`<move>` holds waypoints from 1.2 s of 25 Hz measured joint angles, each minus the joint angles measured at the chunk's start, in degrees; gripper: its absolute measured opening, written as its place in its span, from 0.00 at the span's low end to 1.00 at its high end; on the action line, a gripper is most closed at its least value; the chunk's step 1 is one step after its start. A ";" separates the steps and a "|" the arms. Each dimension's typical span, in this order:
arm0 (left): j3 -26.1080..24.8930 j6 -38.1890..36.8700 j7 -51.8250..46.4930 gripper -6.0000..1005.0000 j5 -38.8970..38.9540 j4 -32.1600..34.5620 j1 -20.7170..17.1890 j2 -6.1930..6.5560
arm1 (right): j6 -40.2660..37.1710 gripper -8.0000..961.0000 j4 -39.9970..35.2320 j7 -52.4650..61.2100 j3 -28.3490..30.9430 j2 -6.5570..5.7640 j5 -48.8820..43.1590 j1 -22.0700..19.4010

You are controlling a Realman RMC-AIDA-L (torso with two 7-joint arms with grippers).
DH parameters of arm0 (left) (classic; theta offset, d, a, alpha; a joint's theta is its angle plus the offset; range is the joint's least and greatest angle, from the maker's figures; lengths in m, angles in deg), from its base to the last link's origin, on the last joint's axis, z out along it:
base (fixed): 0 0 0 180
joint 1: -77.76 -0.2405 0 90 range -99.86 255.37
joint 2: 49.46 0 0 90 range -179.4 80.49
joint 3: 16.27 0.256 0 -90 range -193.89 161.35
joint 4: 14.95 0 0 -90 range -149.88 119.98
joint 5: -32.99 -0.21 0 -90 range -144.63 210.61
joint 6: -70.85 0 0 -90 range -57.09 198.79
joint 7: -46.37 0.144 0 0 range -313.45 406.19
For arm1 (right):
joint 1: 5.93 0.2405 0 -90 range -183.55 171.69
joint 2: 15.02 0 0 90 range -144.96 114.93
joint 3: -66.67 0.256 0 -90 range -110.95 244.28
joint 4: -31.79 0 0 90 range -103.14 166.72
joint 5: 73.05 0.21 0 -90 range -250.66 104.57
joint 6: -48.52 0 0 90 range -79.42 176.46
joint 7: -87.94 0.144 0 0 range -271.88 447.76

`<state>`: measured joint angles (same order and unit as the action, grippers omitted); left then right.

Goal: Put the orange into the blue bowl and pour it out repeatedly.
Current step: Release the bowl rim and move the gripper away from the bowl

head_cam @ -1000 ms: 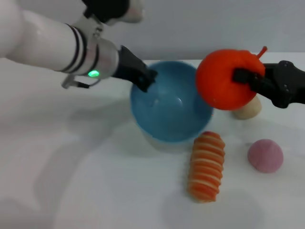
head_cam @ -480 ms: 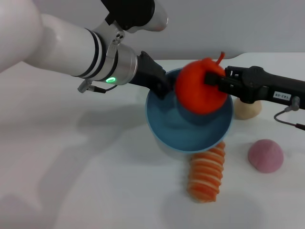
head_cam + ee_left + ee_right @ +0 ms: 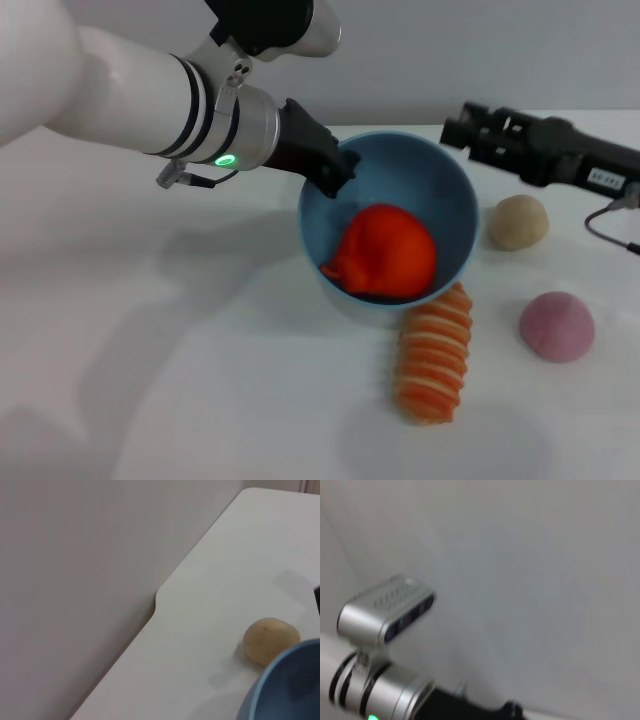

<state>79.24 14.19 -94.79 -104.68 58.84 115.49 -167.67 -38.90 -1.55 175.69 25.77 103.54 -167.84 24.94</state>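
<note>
The robot's left gripper should release the blue bowl, its mouth now tipped toward me, on the white table (image 3: 326,300), beside the striped loaf.
The blue bowl (image 3: 462,205) sits in the middle of the head view, its mouth tipped toward me. My left gripper (image 3: 338,170) is shut on the bowl's far-left rim. The orange (image 3: 388,255) lies inside the bowl against its lower wall, touching no gripper. Up and to the right of the bowl, my right gripper (image 3: 457,130) hangs above the rim, open and empty. The left wrist view shows only a slice of the blue bowl (image 3: 287,680). In the right wrist view I see the left arm's wrist (image 3: 385,615) against the wall.
An orange-and-cream striped loaf (image 3: 433,352) lies just in front of the bowl, nearly touching it. A tan ball (image 3: 518,222) and a pink ball (image 3: 557,325) rest to the right. The tan ball (image 3: 270,640) also shows beside the bowl. A cable (image 3: 608,218) trails at the right edge.
The right gripper carried the orange left over the bowl, let it go and drew back to the right. The orange now lies in the bowl. The left gripper kept holding the rim.
</note>
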 joint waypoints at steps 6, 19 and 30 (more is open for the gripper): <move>-3.04 -3.52 -4.93 0.01 -5.02 -3.05 1.15 0.10 | 1.79 0.63 0.72 -4.49 2.03 0.02 7.63 -3.81; -0.14 -5.22 -6.65 0.01 -5.09 -4.85 -0.27 -0.27 | 4.86 0.63 1.11 -5.15 2.74 -0.03 9.05 -6.47; 1.51 -4.11 -9.98 0.02 -5.33 -8.36 -0.28 -0.26 | 5.61 0.70 2.65 -5.20 2.76 -0.11 9.11 -6.72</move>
<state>80.75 10.08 -104.77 -110.01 50.49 115.21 -167.93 -33.29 1.10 170.48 28.53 103.43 -158.73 18.22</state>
